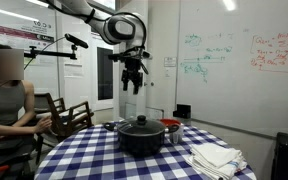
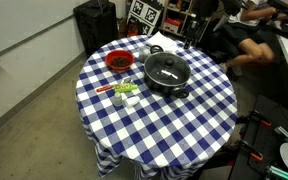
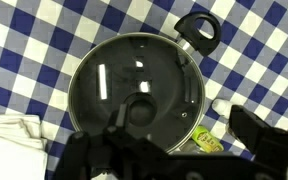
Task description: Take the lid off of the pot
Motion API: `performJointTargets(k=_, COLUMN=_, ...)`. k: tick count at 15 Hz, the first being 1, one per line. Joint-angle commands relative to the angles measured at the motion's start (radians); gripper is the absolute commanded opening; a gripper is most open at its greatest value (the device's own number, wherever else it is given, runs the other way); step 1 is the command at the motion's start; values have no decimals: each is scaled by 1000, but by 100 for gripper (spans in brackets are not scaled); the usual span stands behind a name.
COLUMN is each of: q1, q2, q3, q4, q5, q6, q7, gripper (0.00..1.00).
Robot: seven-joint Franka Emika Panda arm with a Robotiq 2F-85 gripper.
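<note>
Next, my gripper will go down to the lid's knob [image 1: 141,119] [image 3: 141,108] and close there, because the lid has to come off the black pot.
The black pot [image 1: 141,140] stands in the middle of the round checked table, with the dark domed lid [image 1: 140,125] on it. It shows in both exterior views, pot [image 2: 168,84] and lid [image 2: 167,70]. My gripper [image 1: 132,72] hangs open and empty well above the pot. In the wrist view the lid [image 3: 114,75] fills the centre, with its knob [image 3: 139,110] below the middle and a pot handle [image 3: 199,28] at the upper right. The open gripper [image 3: 169,148] is well above the knob and is not touching it.
A folded white cloth [image 1: 216,157] lies beside the pot [image 3: 9,135]. A red vessel [image 2: 118,62] stands near it. Small bottles [image 2: 124,92] [image 3: 208,140] lie close to the pot's rim. A person [image 1: 4,100] sits by the table's edge, next to chairs.
</note>
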Motion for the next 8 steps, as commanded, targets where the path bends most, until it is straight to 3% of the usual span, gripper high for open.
performJointTargets(k=1, q1=6, q2=118, q3=6, q4=120, q5=-57, q6=-2, q7=58, gripper=100)
performJointTargets(k=8, q1=4, q2=232, q3=13, q4=213, q5=-65, q6=-10, q7=92, gripper=100)
